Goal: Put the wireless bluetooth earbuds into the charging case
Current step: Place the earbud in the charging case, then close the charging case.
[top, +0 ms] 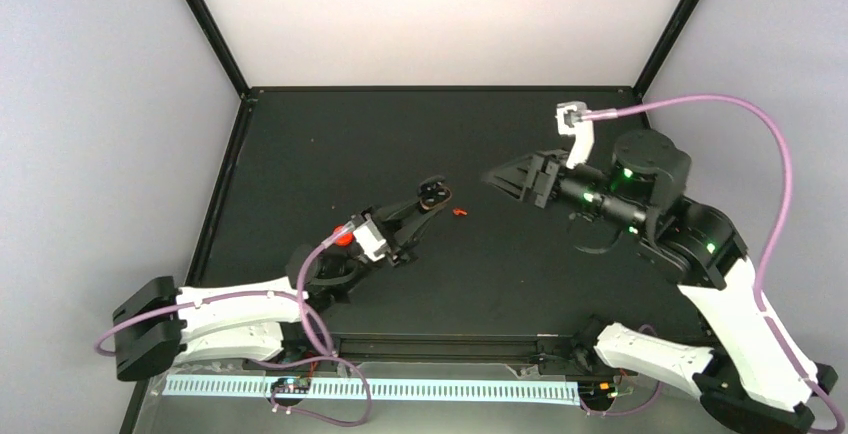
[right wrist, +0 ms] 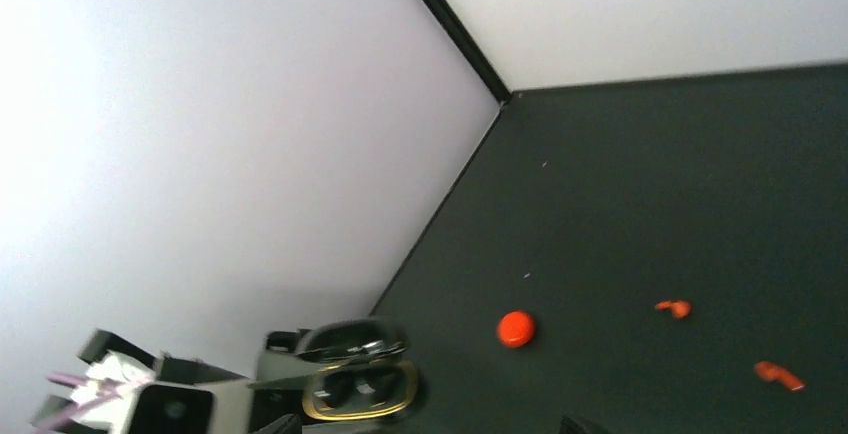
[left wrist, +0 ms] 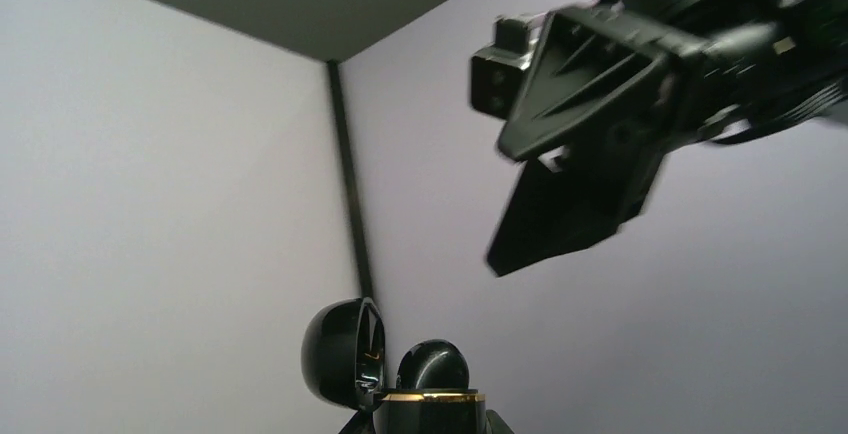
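Next, I release the charging case from my left gripper on the black mat [top: 400,159] between the red disc and back wall.
The charging case [top: 434,192] is a glossy black clamshell with a gold rim, and its lid [left wrist: 340,354] stands open. My left gripper [top: 428,200] is shut on the case body [left wrist: 432,409] and holds it above the mat. A glossy black earbud [left wrist: 432,362] sits in the case and pokes up above the rim. From the right wrist view the case [right wrist: 350,389] shows two dark wells. My right gripper [top: 492,178] hovers to the right of the case, apart from it, open and holding nothing. One of its fingers [left wrist: 570,204] looms above the case.
Two small red-orange curved pieces [right wrist: 675,307] [right wrist: 778,375] lie on the black mat [top: 400,134]; one piece [top: 460,212] is just right of the case. A round red disc [right wrist: 515,329] lies nearby. Walls close the left, back and right sides.
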Robot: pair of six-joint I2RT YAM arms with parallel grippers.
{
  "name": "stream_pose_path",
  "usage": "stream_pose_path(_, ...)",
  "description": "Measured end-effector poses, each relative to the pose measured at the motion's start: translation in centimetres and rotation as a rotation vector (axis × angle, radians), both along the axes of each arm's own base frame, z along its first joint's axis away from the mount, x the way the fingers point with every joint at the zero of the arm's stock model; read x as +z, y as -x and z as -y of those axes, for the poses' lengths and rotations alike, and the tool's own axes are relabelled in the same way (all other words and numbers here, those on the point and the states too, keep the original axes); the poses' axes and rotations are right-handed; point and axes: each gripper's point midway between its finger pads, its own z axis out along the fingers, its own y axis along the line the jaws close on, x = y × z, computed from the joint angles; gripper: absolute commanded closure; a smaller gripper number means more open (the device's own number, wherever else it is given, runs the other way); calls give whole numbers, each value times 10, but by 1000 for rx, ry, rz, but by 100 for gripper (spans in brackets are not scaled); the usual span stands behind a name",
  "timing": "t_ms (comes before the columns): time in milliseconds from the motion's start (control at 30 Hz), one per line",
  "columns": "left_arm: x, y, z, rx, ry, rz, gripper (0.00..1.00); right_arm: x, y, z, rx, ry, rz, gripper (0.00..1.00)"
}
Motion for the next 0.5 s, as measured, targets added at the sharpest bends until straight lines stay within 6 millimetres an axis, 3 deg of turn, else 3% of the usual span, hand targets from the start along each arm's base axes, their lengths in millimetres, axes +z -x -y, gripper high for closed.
stream_pose_path(100, 4, 29, 1, -183, -8, 21, 98, 1, 8, 13, 4, 57, 112, 33)
stream_pose_path(200, 6, 60, 3, -365, -34, 51, 98, 0, 8, 12, 31, 120, 192, 33)
stream_pose_path(333, 3, 85, 10, -527, -93, 68, 99, -12, 6, -6, 130, 189, 233, 33)
stream_pose_path(500, 3, 96, 18, -605, -143, 72, 98, -27, 14, -31, 289, 218, 231, 33)
